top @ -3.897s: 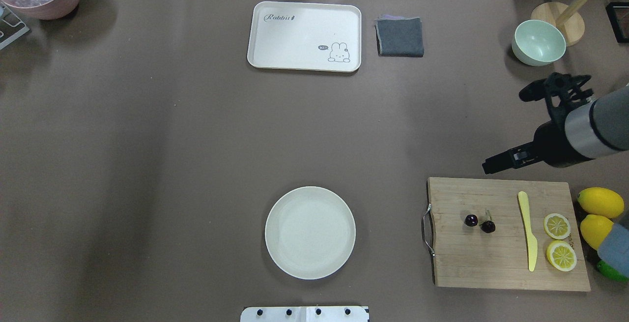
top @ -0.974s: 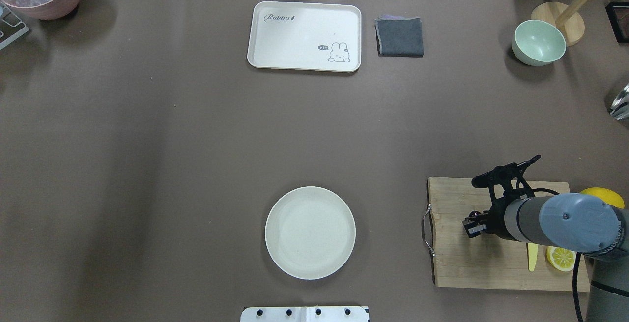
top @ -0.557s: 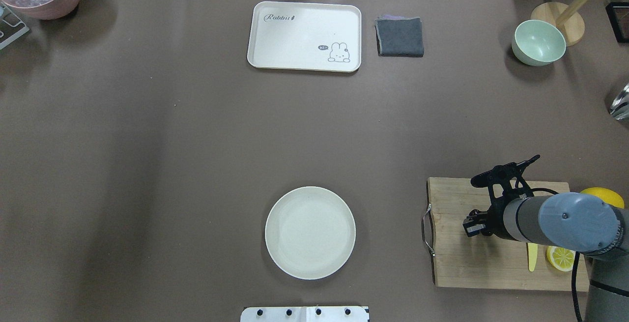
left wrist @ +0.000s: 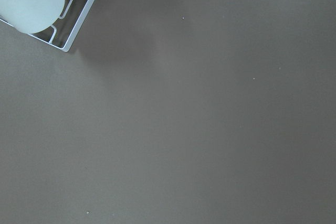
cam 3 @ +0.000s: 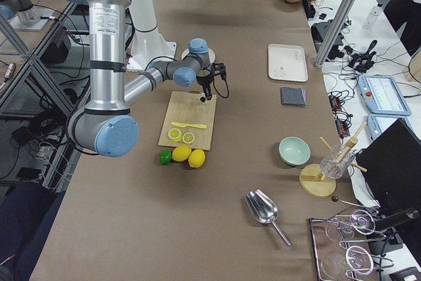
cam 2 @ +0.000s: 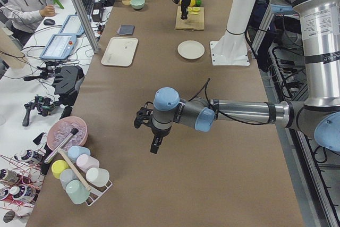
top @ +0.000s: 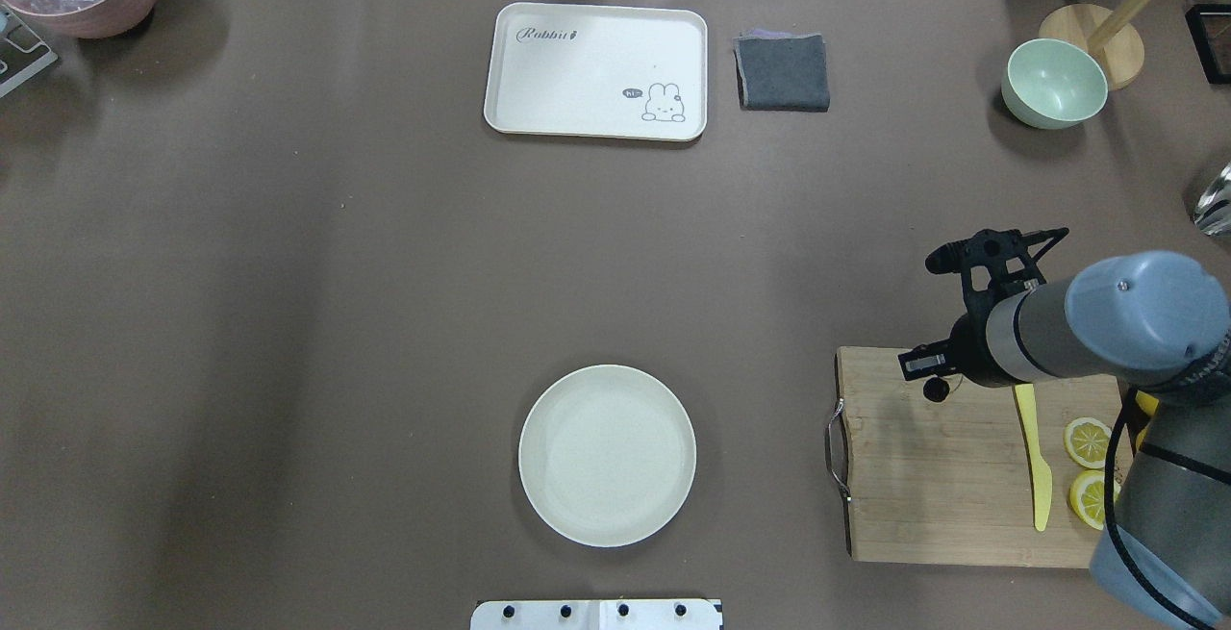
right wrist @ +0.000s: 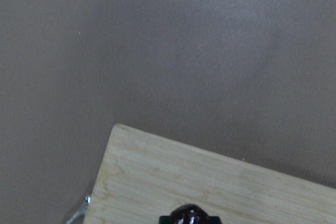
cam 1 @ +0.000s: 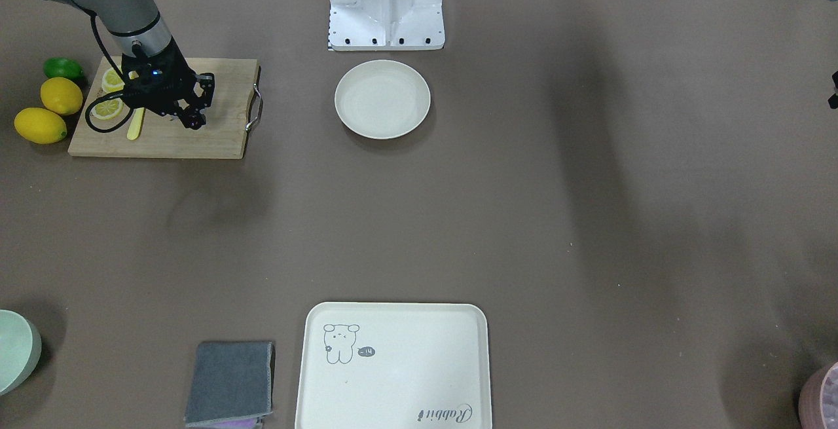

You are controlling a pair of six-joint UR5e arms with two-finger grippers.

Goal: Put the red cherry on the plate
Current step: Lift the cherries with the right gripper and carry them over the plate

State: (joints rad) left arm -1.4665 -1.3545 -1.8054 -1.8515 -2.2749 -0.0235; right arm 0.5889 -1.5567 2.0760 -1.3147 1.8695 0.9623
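Next, I release the red cherry from my right gripper on the middle of the round cream plate (cam 1: 382,96).
My right gripper (top: 925,372) hangs above the far left corner of the wooden cutting board (top: 952,505), shut on the red cherry (top: 935,388). The dark cherry dangles just under the fingers, clear of the board. The front-facing view shows the same gripper (cam 1: 194,114) with the cherry (cam 1: 194,124) at its tip. In the right wrist view the cherry (right wrist: 190,215) sits at the bottom edge over the board (right wrist: 210,182). The round cream plate (top: 607,455) lies bare, well to the left of the board. My left gripper (cam 2: 154,146) shows only in the exterior left view and at the right edge of the front-facing view, far from both, and I cannot tell its state.
A yellow knife (top: 1034,457) and two lemon slices (top: 1089,442) lie on the board's right side, with whole lemons (cam 1: 40,124) beside it. At the far side are a cream tray (top: 596,70), a grey cloth (top: 782,72) and a green bowl (top: 1053,84).
My right gripper has come up off the cutting board with the cherry in it and shifted toward the board's far edge. The spot where the cherries lay is bare.
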